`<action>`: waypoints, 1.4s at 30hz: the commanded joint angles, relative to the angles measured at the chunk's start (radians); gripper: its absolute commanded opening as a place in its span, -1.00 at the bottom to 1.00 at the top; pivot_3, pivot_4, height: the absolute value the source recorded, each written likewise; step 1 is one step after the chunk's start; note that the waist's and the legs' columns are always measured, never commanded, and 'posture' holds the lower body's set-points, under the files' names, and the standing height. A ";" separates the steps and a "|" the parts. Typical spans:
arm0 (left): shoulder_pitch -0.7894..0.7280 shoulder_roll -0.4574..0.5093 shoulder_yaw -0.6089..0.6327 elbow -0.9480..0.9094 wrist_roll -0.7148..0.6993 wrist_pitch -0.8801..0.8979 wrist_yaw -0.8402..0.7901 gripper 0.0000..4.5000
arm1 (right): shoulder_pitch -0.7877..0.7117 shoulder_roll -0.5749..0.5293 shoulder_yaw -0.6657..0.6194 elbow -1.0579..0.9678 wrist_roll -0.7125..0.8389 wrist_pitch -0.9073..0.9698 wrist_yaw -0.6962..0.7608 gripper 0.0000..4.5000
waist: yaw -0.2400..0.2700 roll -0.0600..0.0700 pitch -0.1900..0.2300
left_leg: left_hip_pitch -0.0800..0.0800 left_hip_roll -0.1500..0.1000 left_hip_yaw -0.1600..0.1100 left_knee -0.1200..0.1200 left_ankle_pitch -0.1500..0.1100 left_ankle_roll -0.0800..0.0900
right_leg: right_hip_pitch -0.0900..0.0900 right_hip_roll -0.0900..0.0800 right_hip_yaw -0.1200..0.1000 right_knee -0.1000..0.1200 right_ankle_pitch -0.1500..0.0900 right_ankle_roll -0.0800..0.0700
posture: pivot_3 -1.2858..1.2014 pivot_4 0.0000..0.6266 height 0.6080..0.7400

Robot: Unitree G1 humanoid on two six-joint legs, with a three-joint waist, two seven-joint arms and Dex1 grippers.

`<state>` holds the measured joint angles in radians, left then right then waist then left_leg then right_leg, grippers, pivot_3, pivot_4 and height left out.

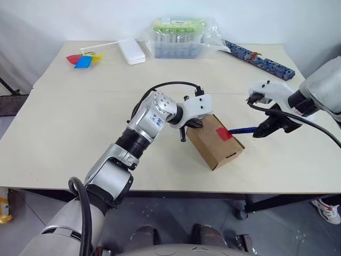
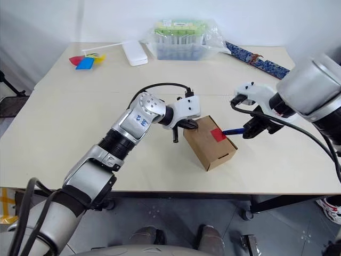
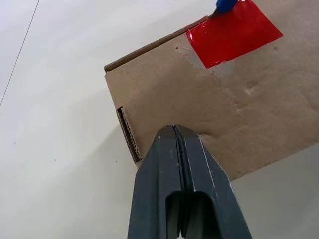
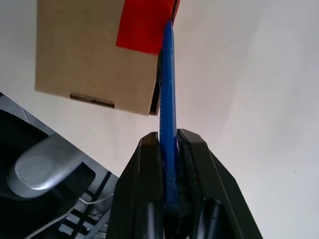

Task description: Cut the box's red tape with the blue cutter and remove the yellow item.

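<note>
My right gripper is going to set the blue cutter down on the bare table (image 1: 266, 145) next to the red-taped end of the box.
The brown cardboard box (image 1: 213, 145) lies near the table's front edge, with the red tape (image 1: 224, 133) on its top at the right-hand edge. My left gripper (image 3: 174, 130) is shut with nothing in it, and its tips rest against the box's top near the left end. My right gripper (image 4: 169, 137) is shut on the blue cutter (image 1: 241, 129) just right of the box. The cutter's tip (image 3: 225, 5) touches the edge of the red tape (image 4: 144, 22). The yellow item is on the floor at the left.
At the back of the table (image 1: 80, 117) stand a plastic-wrapped, green-topped container (image 1: 181, 37), a white flat case (image 1: 132, 52), a paper pinwheel (image 1: 82, 58) and a blue patterned strip (image 1: 259, 58). The table's front edge runs just below the box.
</note>
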<state>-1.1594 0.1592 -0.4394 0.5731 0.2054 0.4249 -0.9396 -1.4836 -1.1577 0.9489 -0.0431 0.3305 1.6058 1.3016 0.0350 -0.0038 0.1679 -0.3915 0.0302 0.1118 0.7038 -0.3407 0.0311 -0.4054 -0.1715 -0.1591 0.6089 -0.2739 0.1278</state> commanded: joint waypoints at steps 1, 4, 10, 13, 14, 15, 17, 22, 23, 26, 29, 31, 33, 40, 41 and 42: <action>0.059 -0.023 -0.082 0.102 0.058 0.029 0.000 -1.00 | 0.002 -0.025 0.058 -0.041 0.031 -0.018 0.029 -0.93 | 0.002 0.000 0.000 | 0.000 0.000 0.000 0.000 0.000 0.000 | 0.000 0.000 0.000 -0.001 0.000 0.000 | 0.03 -0.52 1.00; 0.058 -0.026 -0.080 0.109 0.060 0.029 0.007 -1.00 | -0.008 -0.044 0.081 -0.049 0.020 -0.048 0.048 -0.93 | 0.006 0.000 -0.001 | 0.000 0.000 0.000 0.000 0.000 0.000 | 0.002 0.000 0.000 -0.002 0.000 0.000 | 0.03 -0.52 1.00; 0.053 -0.029 -0.076 0.123 0.062 0.026 0.018 -1.00 | -0.018 -0.105 0.118 -0.111 0.015 -0.088 0.111 -0.93 | 0.018 -0.001 -0.001 | 0.000 0.000 0.000 0.000 0.000 0.001 | 0.002 0.000 0.000 -0.003 0.000 0.000 | 0.03 -0.52 1.00; 0.051 -0.031 -0.075 0.127 0.061 0.024 0.022 -1.00 | -0.022 -0.137 0.136 -0.139 -0.003 -0.115 0.154 -0.93 | 0.015 -0.002 -0.002 | 0.000 0.000 0.000 0.000 -0.001 0.001 | 0.002 0.000 0.000 -0.004 0.000 0.000 | 0.03 -0.52 1.00; 0.051 -0.031 -0.075 0.129 0.061 0.022 0.024 -1.00 | -0.024 -0.153 0.144 -0.150 -0.016 -0.132 0.173 -0.93 | 0.014 -0.002 -0.002 | 0.000 0.000 0.000 0.000 -0.001 0.001 | 0.002 0.000 0.000 -0.004 0.000 0.001 | 0.03 -0.52 1.00; 0.051 -0.031 -0.075 0.130 0.061 0.021 0.024 -1.00 | -0.024 -0.167 0.151 -0.156 -0.034 -0.152 0.190 -0.93 | 0.014 -0.002 -0.002 | 0.000 0.000 0.000 0.000 -0.001 0.001 | 0.002 0.000 0.000 -0.004 0.000 0.001 | 0.03 -0.52 1.00; 0.051 -0.032 -0.075 0.131 0.061 0.019 0.025 -1.00 | -0.019 -0.193 0.153 -0.162 -0.073 -0.192 0.223 -0.93 | 0.014 -0.002 -0.002 | 0.000 0.000 0.000 0.000 -0.001 0.001 | 0.002 0.000 0.000 -0.004 0.000 0.001 | 0.03 -0.52 1.00; 0.055 -0.029 -0.075 0.127 0.060 0.015 0.026 -1.00 | -0.002 -0.232 0.068 -0.151 -0.136 -0.281 0.286 -0.93 | 0.016 -0.002 -0.002 | 0.000 0.000 0.000 0.000 -0.001 0.001 | 0.002 0.000 0.000 -0.004 0.000 0.001 | 0.03 -0.52 1.00; 0.058 -0.027 -0.076 0.123 0.060 0.014 0.024 -1.00 | -0.002 -0.249 0.013 -0.138 -0.137 -0.313 0.293 -0.93 | 0.016 -0.002 -0.002 | 0.000 0.000 0.000 0.000 -0.001 0.001 | 0.002 0.000 0.000 -0.004 0.000 0.001 | 0.03 -0.52 1.00; 0.063 -0.023 -0.079 0.117 0.060 0.010 0.017 -1.00 | 0.018 -0.283 -0.104 -0.126 -0.130 -0.347 0.300 -0.93 | 0.016 -0.001 -0.002 | 0.000 0.000 0.000 0.000 -0.001 0.001 | 0.002 0.000 0.000 -0.004 0.000 0.001 | 0.03 -0.52 1.00; 0.065 -0.017 -0.081 0.116 0.061 0.003 0.010 -1.00 | 0.067 -0.310 -0.218 -0.134 -0.109 -0.328 0.273 -0.93 | 0.016 -0.001 -0.002 | 0.000 0.000 0.000 0.000 -0.001 0.001 | 0.003 0.000 0.000 -0.008 0.000 0.001 | 0.03 -0.52 1.00; 0.065 -0.015 -0.081 0.118 0.063 -0.002 0.005 -1.00 | 0.119 -0.323 -0.314 -0.134 -0.085 -0.306 0.238 -0.93 | 0.015 -0.001 -0.002 | 0.001 0.001 0.000 0.000 -0.001 0.001 | 0.003 0.000 0.000 -0.009 0.000 0.001 | 0.03 -0.52 1.00; 0.064 -0.014 -0.082 0.122 0.065 -0.010 0.001 -1.00 | 0.200 -0.325 -0.419 -0.136 -0.069 -0.304 0.175 -0.93 | 0.015 -0.001 -0.002 | 0.001 0.001 0.000 0.000 -0.001 0.001 | 0.004 0.000 0.000 -0.010 0.001 0.001 | 0.03 -0.52 1.00; 0.047 -0.022 -0.073 0.135 0.063 -0.025 -0.008 -1.00 | 0.814 -0.051 -1.095 -0.205 -0.068 -0.402 -0.236 -0.93 | 0.016 -0.004 -0.004 | 0.003 0.001 -0.001 0.000 -0.001 0.001 | 0.009 0.000 -0.002 -0.008 0.002 0.001 | 0.03 -0.52 1.00; 0.046 -0.023 -0.073 0.135 0.063 -0.026 -0.010 -1.00 | 0.903 0.006 -1.171 -0.224 -0.081 -0.446 -0.286 -0.93 | 0.019 -0.003 -0.004 | 0.003 0.001 -0.001 0.000 -0.001 0.001 | 0.009 0.000 -0.003 -0.008 0.002 0.001 | 0.03 -0.52 1.00; 0.046 -0.024 -0.072 0.135 0.064 -0.026 -0.011 -1.00 | 0.964 0.042 -1.222 -0.240 -0.087 -0.480 -0.320 -0.93 | 0.018 -0.003 -0.004 | 0.003 0.001 -0.003 0.000 -0.001 0.001 | 0.010 0.001 -0.004 -0.009 0.002 0.002 | 0.03 -0.52 1.00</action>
<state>-1.1686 0.1329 -0.4419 0.6254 0.2235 0.3674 -0.9167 -0.5612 -1.1315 -0.1461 -0.2432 0.2658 1.1857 1.0558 0.0533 -0.0072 0.1640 -0.3885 0.0306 0.1090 0.7041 -0.3413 0.0316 -0.3949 -0.1701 -0.1635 0.6004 -0.2717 0.1294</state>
